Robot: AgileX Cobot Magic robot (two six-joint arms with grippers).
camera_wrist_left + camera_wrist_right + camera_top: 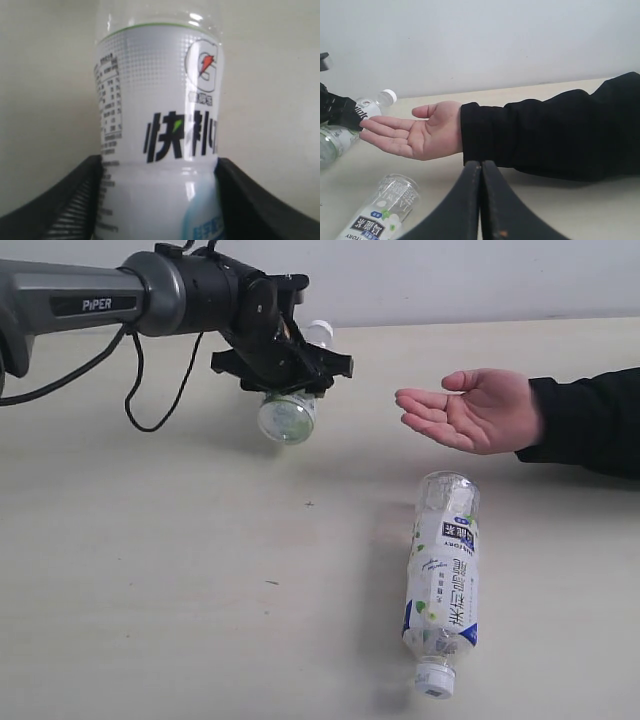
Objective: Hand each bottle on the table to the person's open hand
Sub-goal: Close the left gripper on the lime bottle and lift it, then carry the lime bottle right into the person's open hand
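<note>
I need to release the white-labelled bottle from my left gripper across the upturned palm [479, 408], between fingertips and black sleeve.
My left gripper [283, 378] is shut on a white-labelled bottle [287, 418] and holds it above the table [150, 570]. The clear base faces the exterior camera and the white cap points away. In the left wrist view the bottle [160, 115] fills the frame between the two black fingers [75, 200]. The person's open hand [470, 410] waits palm up to the right of it, a short gap away. A second bottle [443, 580], with a white, green and blue label, lies on the table below the hand. My right gripper [480, 167] is shut and empty, near the black sleeve [545, 130].
The person's forearm in the black sleeve [590, 420] reaches in from the right edge. A black cable [150, 400] hangs under the left arm. The right wrist view shows the hand [415, 132], the lying bottle [382, 210] and the held bottle [367, 107].
</note>
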